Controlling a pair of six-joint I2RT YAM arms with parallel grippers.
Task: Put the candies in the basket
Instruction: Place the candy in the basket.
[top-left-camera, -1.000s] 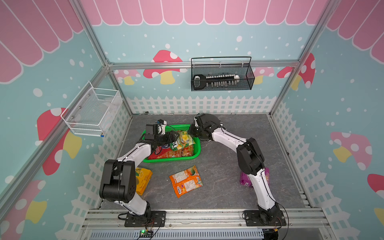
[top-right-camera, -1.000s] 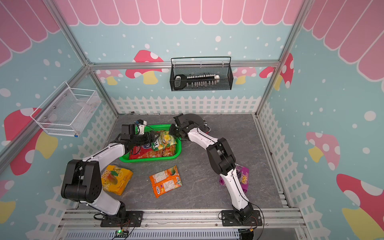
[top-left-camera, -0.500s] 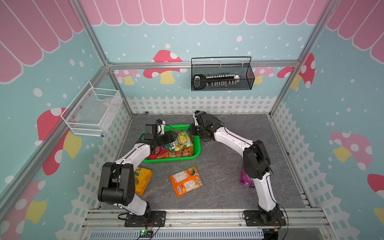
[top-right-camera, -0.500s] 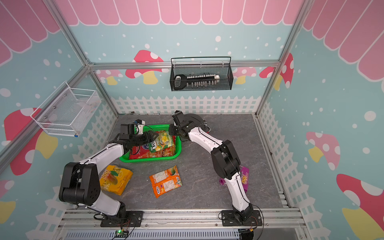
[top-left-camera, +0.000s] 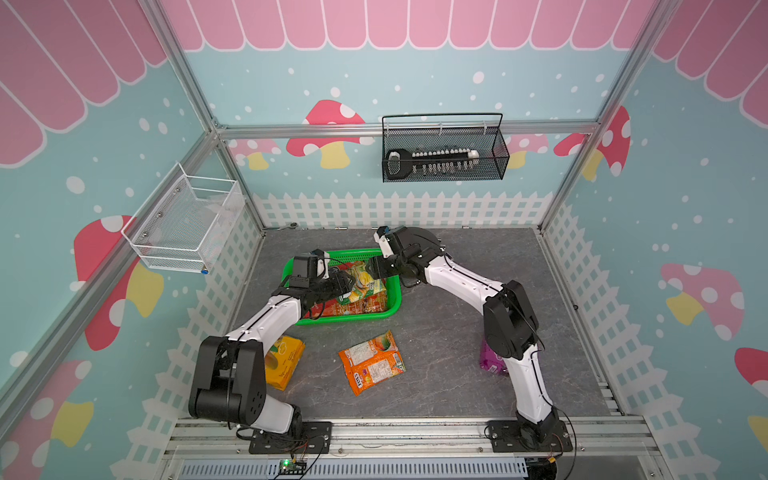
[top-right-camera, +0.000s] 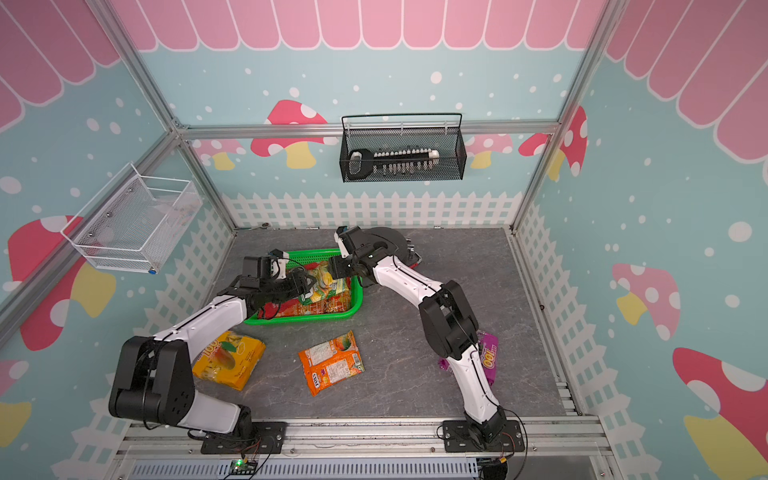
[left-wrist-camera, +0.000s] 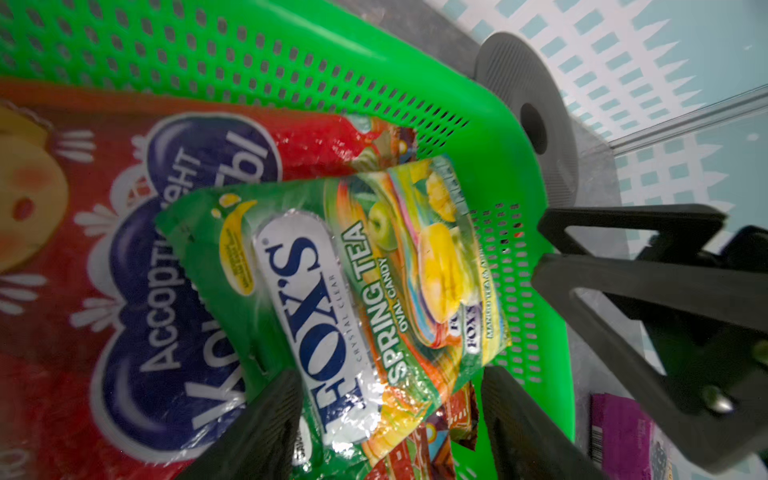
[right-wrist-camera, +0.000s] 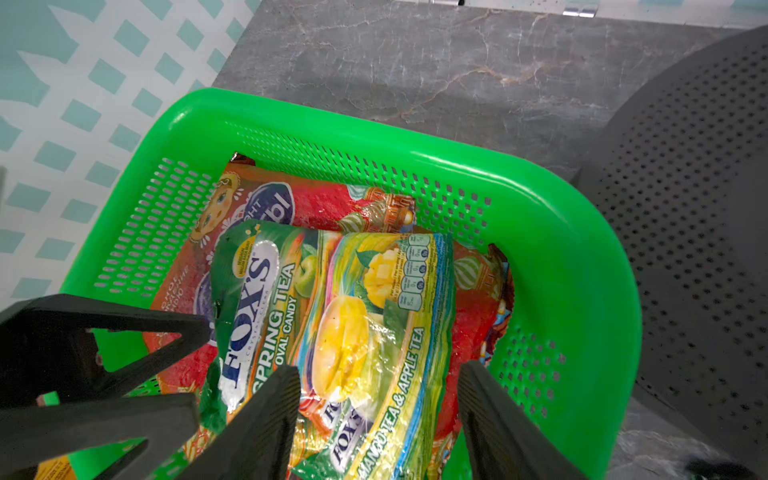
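Observation:
My right gripper should next grab the orange bag by the bag's short edge (top-left-camera: 401, 360) facing the purple bag.
The green basket (top-left-camera: 353, 316) holds two red candy bags (left-wrist-camera: 166, 249) with the green-yellow FOX'S bag (right-wrist-camera: 353, 324) lying on top of them. My right gripper (right-wrist-camera: 380, 370) hangs open over one end of the FOX'S bag, its fingers clear of it on both sides. My left gripper (left-wrist-camera: 388, 374) is open over the other end, its fingers either side of the bag (left-wrist-camera: 353, 282). In both top views the two grippers face each other over the basket (top-right-camera: 303, 319). On the floor lie an orange bag (top-left-camera: 371, 362), a yellow-orange bag (top-right-camera: 228, 359) and a purple bag (top-right-camera: 489, 357).
A dark grey round spool (right-wrist-camera: 698, 208) stands right behind the basket's far right corner, under my right arm. The yellow-orange bag lies close by my left arm's base, the purple one against my right arm. A white wire basket (top-left-camera: 187, 224) and a black one (top-left-camera: 444, 149) hang on the walls.
My right gripper has opened and let go of the FOX'S bag, which now rests on the red bags in the basket. My left arm has moved a little toward the front.

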